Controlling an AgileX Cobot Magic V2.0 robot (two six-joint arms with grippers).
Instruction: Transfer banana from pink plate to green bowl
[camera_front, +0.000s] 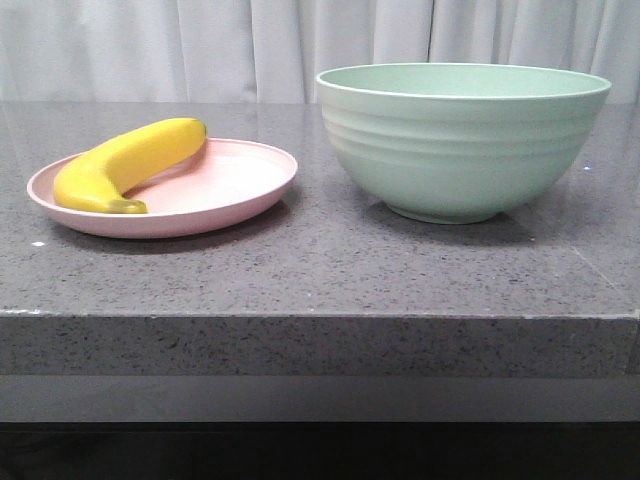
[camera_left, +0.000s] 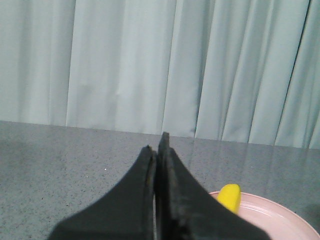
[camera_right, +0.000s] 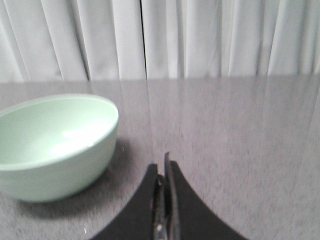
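Note:
The robot's left gripper will close on the near half of the banana (camera_front: 104, 171), behind the banana's bent end by the front rim of the pink plate.
The yellow banana (camera_front: 128, 163) lies on the left part of the pink plate (camera_front: 240, 180), at the left of the grey table. The green bowl (camera_front: 462, 140) stands empty to the right of the plate. Neither gripper shows in the front view. In the left wrist view my left gripper (camera_left: 157, 142) is shut and empty, with one end of the banana (camera_left: 230, 196) and the plate's rim (camera_left: 285, 210) just beyond it to one side. In the right wrist view my right gripper (camera_right: 164, 165) is shut and empty, over the table beside the bowl (camera_right: 55, 145).
The grey speckled table (camera_front: 320, 270) has its front edge close to the camera. A pale curtain (camera_front: 250, 45) hangs behind the table.

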